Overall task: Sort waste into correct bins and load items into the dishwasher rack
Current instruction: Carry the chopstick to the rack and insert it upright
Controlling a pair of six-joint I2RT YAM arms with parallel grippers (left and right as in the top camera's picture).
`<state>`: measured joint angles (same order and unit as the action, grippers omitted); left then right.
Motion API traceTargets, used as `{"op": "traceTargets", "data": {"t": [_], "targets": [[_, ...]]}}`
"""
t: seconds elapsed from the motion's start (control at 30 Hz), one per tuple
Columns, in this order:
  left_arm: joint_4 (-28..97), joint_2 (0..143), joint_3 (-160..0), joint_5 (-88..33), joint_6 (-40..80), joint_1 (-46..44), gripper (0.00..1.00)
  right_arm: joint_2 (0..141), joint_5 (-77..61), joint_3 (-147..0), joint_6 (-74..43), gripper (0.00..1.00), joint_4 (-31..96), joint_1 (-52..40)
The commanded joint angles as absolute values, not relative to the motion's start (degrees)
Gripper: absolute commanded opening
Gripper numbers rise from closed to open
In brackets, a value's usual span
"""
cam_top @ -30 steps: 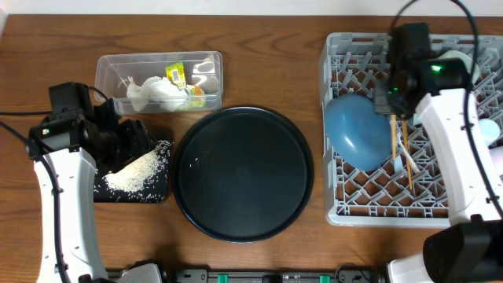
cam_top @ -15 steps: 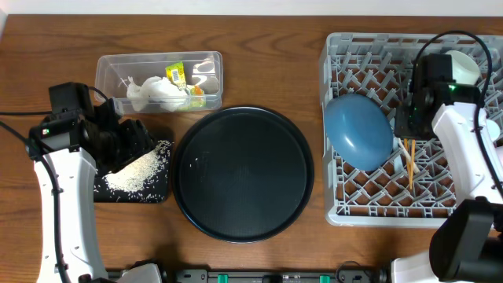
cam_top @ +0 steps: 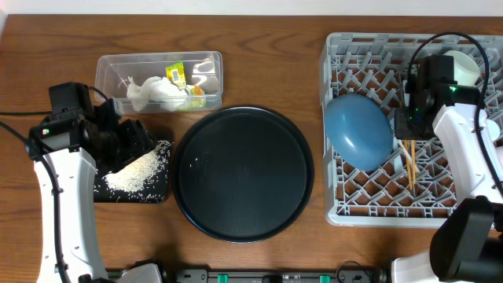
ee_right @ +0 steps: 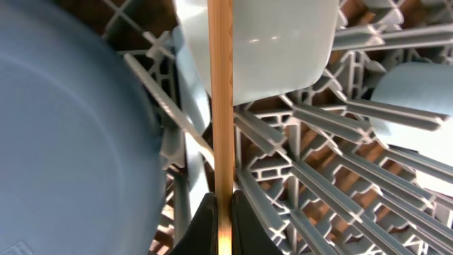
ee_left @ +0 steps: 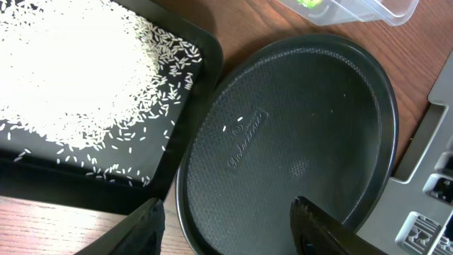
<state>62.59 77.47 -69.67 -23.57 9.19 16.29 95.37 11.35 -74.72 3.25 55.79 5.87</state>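
Observation:
My right gripper should release the chopstick on the grey rack's lattice (cam_top: 429, 160) (ee_right: 286, 152), beside the chopsticks, away from the blue bowl. The held chopstick now hovers over the rack.
My right gripper (ee_right: 221, 216) is shut on a thin wooden chopstick (ee_right: 220, 106) and hovers over the grey dishwasher rack (cam_top: 346, 206). It holds the stick beside the large blue bowl (cam_top: 360, 130), which lies in the rack. A white cup (ee_right: 262, 49) and the pale teal bowl (ee_right: 417, 92) sit in the rack just beyond. More chopsticks (cam_top: 409, 161) lie on the lattice. My left gripper (ee_left: 230, 230) is open and holds nothing. It hangs by the shallow black tray (cam_top: 156, 190) that holds the rice (cam_top: 135, 170).
The clear tub (cam_top: 106, 72) at the back left holds white napkins (cam_top: 149, 93) and a yellow-green wrapper (cam_top: 177, 75). A large round black tray (cam_top: 244, 173) sits between the rice tray and the rack.
My right arm has moved right and toward the front over the rack, with the chopstick still in its grip. The left arm has stayed where it was.

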Motion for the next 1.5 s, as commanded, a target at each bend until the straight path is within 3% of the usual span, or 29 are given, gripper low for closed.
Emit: {"op": "traceTargets", "data": {"t": [0.0,0.97,1.47], "targets": [[62.7,77.2,-68.8,-23.2,8.9,16.3,0.59,94.5,9.6,-74.0,5.2,0.03,55.7,6.3],[62.7,77.2,-68.8,-23.2,8.9,16.3,0.59,94.3,9.6,-73.1,2.9,0.01,55.3,6.4],[62.6,77.2,-68.8,-23.2,8.9,16.3,0.59,89.7,9.6,-73.1,4.6,0.01,52.7,12.7]]}}
